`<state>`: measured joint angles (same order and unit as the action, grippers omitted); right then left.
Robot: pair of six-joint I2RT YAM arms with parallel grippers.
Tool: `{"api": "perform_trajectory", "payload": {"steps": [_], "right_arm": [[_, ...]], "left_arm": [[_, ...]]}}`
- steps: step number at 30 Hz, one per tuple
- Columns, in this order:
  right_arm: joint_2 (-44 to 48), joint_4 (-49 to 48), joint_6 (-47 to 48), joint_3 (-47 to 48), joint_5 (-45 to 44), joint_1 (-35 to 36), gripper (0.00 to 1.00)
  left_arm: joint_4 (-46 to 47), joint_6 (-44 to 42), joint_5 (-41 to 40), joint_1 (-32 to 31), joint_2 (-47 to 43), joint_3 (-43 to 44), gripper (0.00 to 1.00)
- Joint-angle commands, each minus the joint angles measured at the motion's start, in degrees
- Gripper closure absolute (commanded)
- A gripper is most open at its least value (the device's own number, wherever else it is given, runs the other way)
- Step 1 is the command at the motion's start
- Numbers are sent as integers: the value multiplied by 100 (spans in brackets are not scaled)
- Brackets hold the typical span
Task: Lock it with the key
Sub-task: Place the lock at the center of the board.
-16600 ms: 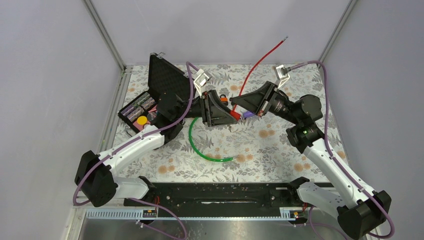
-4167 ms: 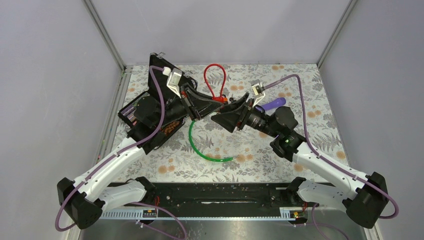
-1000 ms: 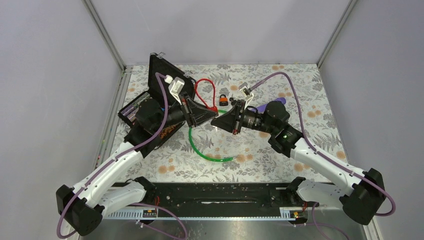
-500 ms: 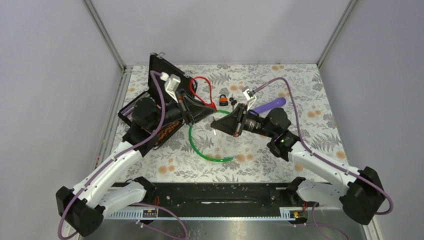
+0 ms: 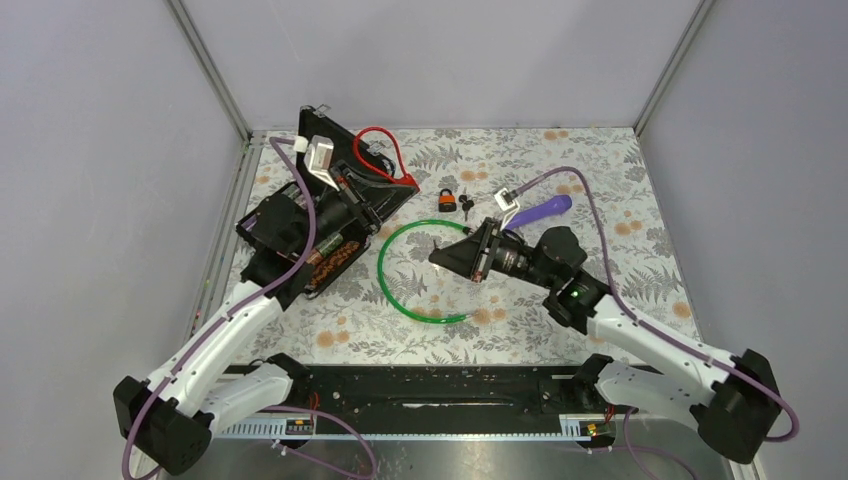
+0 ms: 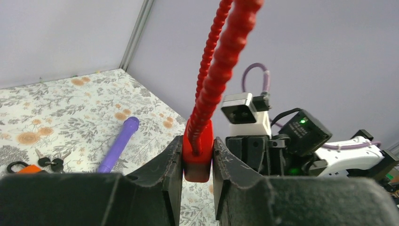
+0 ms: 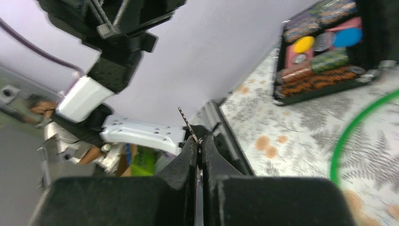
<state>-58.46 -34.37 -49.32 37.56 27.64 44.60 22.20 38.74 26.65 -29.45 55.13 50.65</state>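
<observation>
Next, I set the thin metal key down with my right gripper on the flowered table (image 5: 558, 312), between the purple stick and the front edge.
My left gripper (image 5: 408, 186) is shut on the red body of a cable lock (image 6: 197, 153). Its ribbed red cable (image 6: 221, 52) (image 5: 375, 129) rises above the fingers and loops over the left arm. My right gripper (image 5: 437, 257) is shut on a thin metal key (image 7: 187, 121), whose blade sticks out past the fingertips. The right gripper (image 7: 198, 141) hangs over the green cable, right of and below the left gripper (image 6: 198, 162), with a gap between the key and the lock. The lock's keyhole is hidden.
An orange padlock (image 5: 446, 200) with small keys (image 5: 468, 205) lies at mid-table. A purple stick (image 5: 540, 208) lies to its right. A green cable ring (image 5: 384, 285) lies at the centre. An open black case of poker chips (image 5: 300, 225) stands at the left.
My left gripper has pulled back and up to the far left with the red lock. My right gripper has drawn back toward the near side with the key, so the two are farther apart.
</observation>
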Motion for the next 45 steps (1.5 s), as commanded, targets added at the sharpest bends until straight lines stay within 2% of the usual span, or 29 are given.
{"api": "perform_trajectory", "payload": {"steps": [1, 4, 7, 10, 15, 17, 22, 25, 32, 41, 45], "right_arm": [[688, 2229, 1104, 401, -1518, 18, 100], [1021, 3822, 1636, 661, -2860, -7, 100], [1128, 5140, 1740, 900, -3943, -152, 100], [1208, 5866, 1514, 756, -4285, -735, 100], [1525, 6227, 947, 6, -4188, -1657, 100], [1588, 6366, 792, -234, -4258, -1827, 100], [1531, 6772, 567, -638, -4477, -2139, 100], [1626, 6758, 328, -980, -4461, -2220, 100], [1636, 6751, 33, -1348, -4643, -2308, 98], [1537, 6668, -203, -1513, -4772, -2359, 98], [1331, 6526, -261, -1545, -4703, -2357, 96]], "left_arm": [[-290, -244, -91, -12, 207, 291, 100], [-406, -193, 55, -93, 617, 226, 100], [-173, -77, -44, -363, 1110, 65, 100], [21, -24, -266, -829, 1785, 69, 100], [692, 488, -743, -1672, 3249, 289, 100], [883, 743, -996, -2001, 3988, 482, 100], [968, 804, -1696, -2813, 5120, 1121, 100], [920, 931, -1895, -3040, 5643, 1483, 100], [805, 1399, -1699, -3189, 6563, 2148, 99], [366, 1686, -1591, -3191, 7038, 2457, 81], [20, 1821, -1605, -3190, 7095, 2618, 66]]}}
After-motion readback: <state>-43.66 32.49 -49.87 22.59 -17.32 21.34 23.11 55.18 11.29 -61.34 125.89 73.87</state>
